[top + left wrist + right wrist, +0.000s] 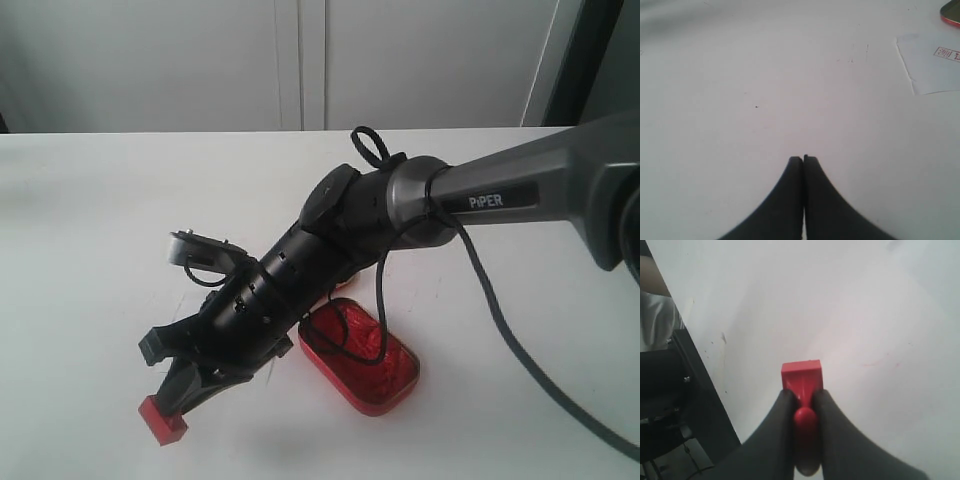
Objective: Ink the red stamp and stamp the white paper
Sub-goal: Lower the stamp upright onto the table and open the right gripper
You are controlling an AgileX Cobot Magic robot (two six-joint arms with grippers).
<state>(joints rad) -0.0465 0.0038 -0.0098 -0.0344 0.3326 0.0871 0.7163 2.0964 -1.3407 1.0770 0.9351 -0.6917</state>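
My right gripper will put the red stamp down on the bare table (184,406) beside the white paper's near edge.
My right gripper (178,392) reaches across to the near left of the table and is shut on the red stamp (161,419). In the right wrist view the two fingers (781,407) clamp the stamp's rounded knob, and its square block (801,376) points down at the white tabletop. I cannot tell whether the block touches the surface. The white paper (932,67) shows in the left wrist view and bears a red print (946,53). My left gripper (803,159) hangs over bare table, shut and empty, well away from the paper.
An open red oval ink tin (360,355) lies on the table just right of the right arm's wrist. A rim of a tin (951,18) peeks in beyond the paper. The table's dark edge (700,390) runs close beside the stamp.
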